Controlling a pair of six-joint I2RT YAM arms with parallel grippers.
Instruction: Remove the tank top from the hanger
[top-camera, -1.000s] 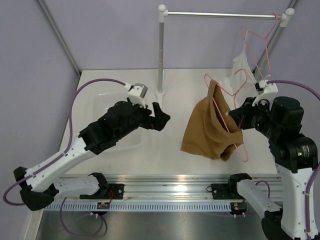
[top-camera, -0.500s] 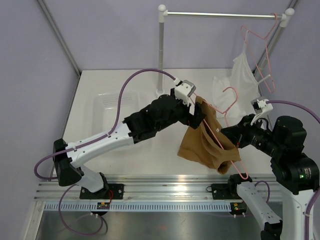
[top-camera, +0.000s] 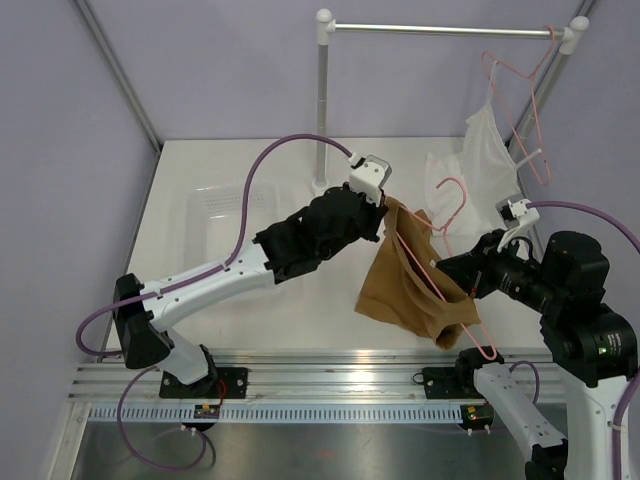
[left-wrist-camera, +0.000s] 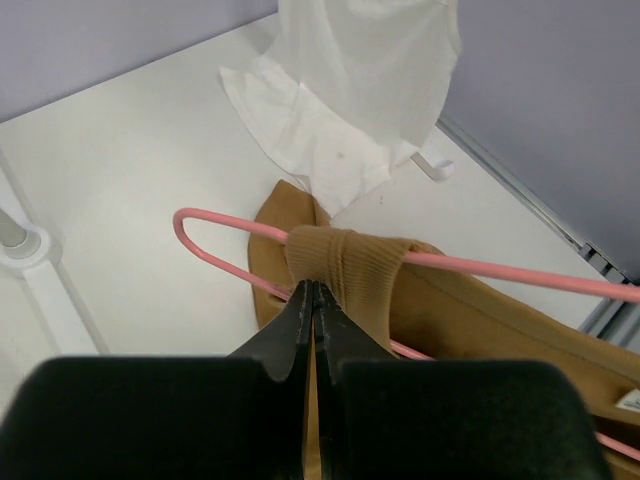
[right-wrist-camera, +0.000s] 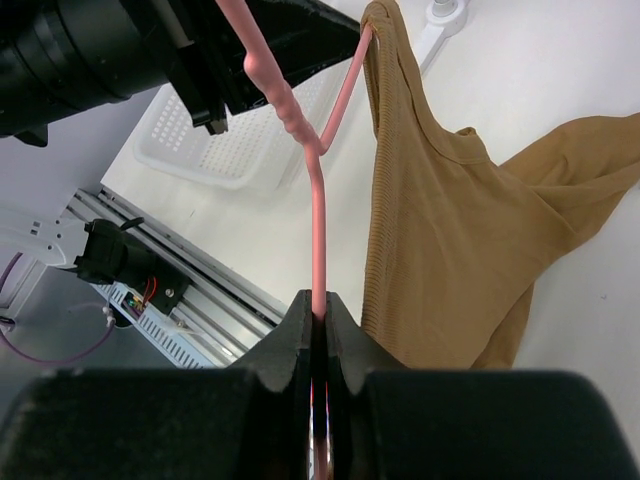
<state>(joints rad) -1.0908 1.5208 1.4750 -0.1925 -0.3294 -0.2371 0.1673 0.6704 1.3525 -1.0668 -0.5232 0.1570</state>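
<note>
The strap has only its lower edge caught in my left gripper's fingers, so next I open them, take the strap deeper and pull it off the hanger's bent end (left-wrist-camera: 180, 222).
The tan-brown tank top (top-camera: 410, 290) hangs off the pink hanger (top-camera: 455, 185), which is held tilted above the table at centre right. My left gripper (top-camera: 388, 208) is at the top's upper strap. In the left wrist view its jaws (left-wrist-camera: 313, 288) are shut, tips pinching the lower edge of the ribbed strap (left-wrist-camera: 345, 265) where it loops over the hanger wire (left-wrist-camera: 500, 268). My right gripper (top-camera: 452, 272) is shut on the hanger's wire (right-wrist-camera: 318, 230), jaws (right-wrist-camera: 318, 305) closed round it, with the tank top (right-wrist-camera: 450, 240) draped to the right.
A white sheer garment (top-camera: 490, 140) hangs on a second pink hanger (top-camera: 520, 90) from the metal rail (top-camera: 440, 30), its hem pooled on the table (left-wrist-camera: 350, 90). The rail's post (top-camera: 322, 100) stands behind my left gripper. A white basket (top-camera: 215, 205) lies at the left.
My left arm swung right from over the basket to the tank top, and its open jaws closed on the strap. The right gripper and hanger shifted slightly down and left.
</note>
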